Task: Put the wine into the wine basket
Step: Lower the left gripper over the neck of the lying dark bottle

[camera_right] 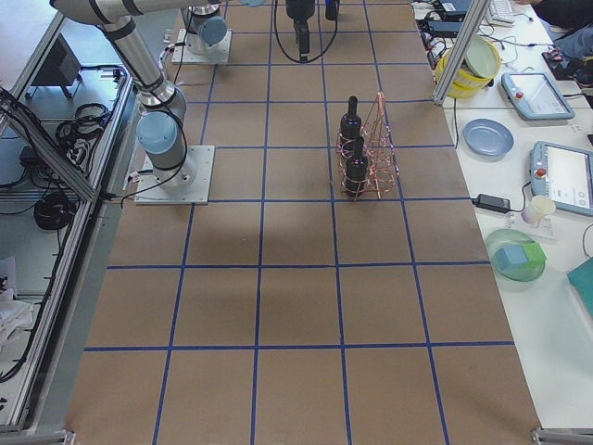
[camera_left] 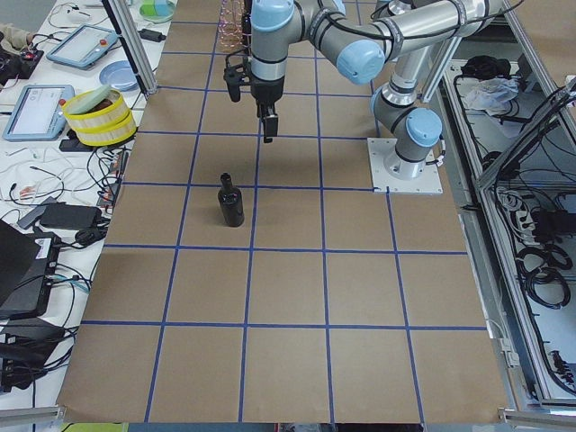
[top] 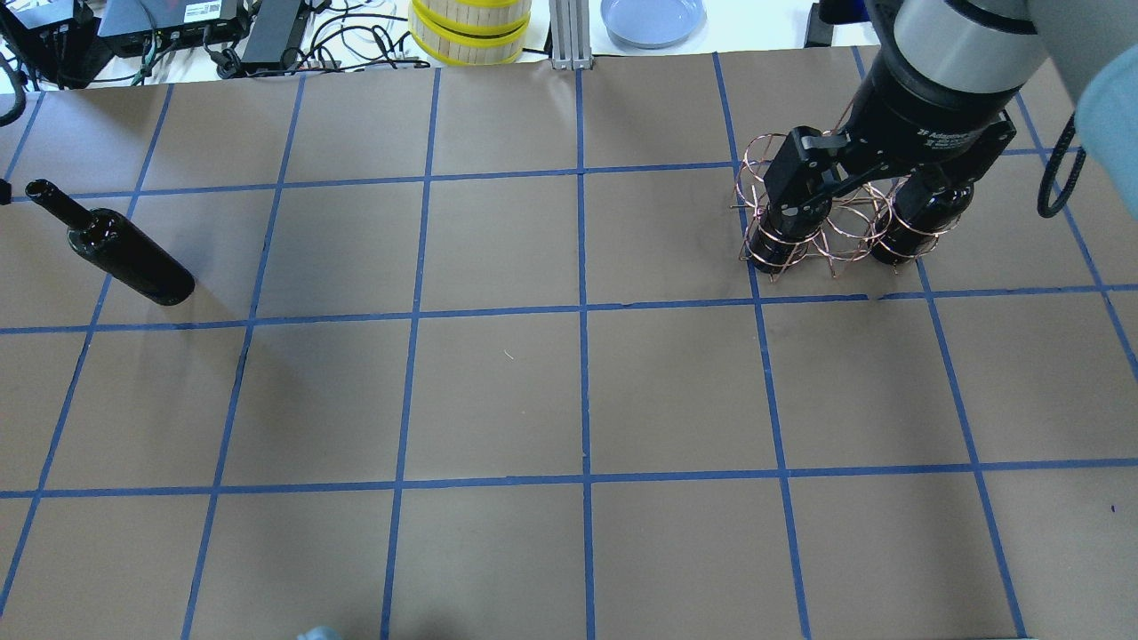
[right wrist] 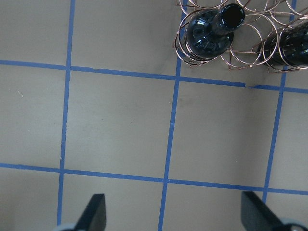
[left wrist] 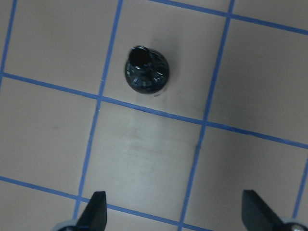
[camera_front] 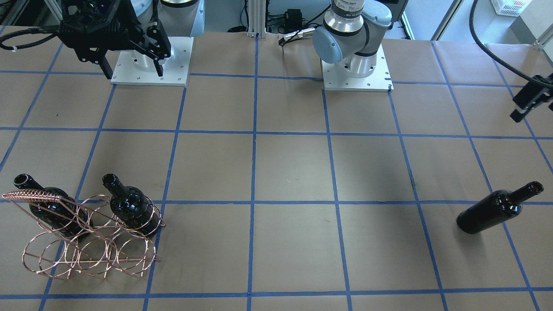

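My left gripper will next grab the neck (camera_front: pixel 520 194) (left wrist: pixel 143 62) of the loose black wine bottle, just above the wide body of the bottle.
A loose black wine bottle (camera_front: pixel 497 209) stands upright on the table on my left side; it also shows in the overhead view (top: pixel 120 253) and from above in the left wrist view (left wrist: pixel 146 71). My left gripper (left wrist: pixel 175 214) is open and empty, high above the table and a little to one side of this bottle. The copper wine basket (camera_front: pixel 90 250) stands on my right side. Two more black bottles (camera_front: pixel 129 207) (camera_front: pixel 52 209) stand in its outer rings. My right gripper (right wrist: pixel 175 214) is open and empty, high above the table beside the basket (right wrist: pixel 240 53).
The table is brown paper with a blue tape grid. Both arm bases (camera_front: pixel 356 69) sit on white plates at the robot's edge. Yellow-rimmed baskets (top: pixel 471 27), a grey plate (top: pixel 653 18) and cables lie beyond the far edge.
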Action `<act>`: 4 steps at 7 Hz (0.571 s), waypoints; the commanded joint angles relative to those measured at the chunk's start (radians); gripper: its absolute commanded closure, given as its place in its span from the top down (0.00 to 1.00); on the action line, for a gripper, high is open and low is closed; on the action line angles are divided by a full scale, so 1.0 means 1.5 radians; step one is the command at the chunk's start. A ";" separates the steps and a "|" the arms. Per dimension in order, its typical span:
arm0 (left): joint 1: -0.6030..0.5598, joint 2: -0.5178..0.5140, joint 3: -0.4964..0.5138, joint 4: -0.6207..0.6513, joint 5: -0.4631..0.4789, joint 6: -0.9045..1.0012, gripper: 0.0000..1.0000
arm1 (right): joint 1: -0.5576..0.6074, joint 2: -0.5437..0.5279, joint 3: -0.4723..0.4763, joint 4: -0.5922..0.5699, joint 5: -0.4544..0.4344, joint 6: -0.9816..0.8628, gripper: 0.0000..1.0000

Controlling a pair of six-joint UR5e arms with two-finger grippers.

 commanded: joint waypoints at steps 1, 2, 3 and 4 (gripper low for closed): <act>0.038 -0.046 0.000 0.102 -0.002 0.060 1.00 | 0.000 0.000 0.000 0.000 0.000 0.000 1.00; 0.037 -0.067 -0.001 0.114 -0.018 0.061 1.00 | 0.000 0.000 0.000 0.000 0.000 0.000 1.00; 0.037 -0.085 -0.001 0.114 -0.053 0.072 1.00 | 0.000 0.000 0.000 0.000 0.000 0.000 1.00; 0.036 -0.104 0.003 0.115 -0.064 0.121 1.00 | 0.000 -0.001 0.000 0.000 0.000 0.000 1.00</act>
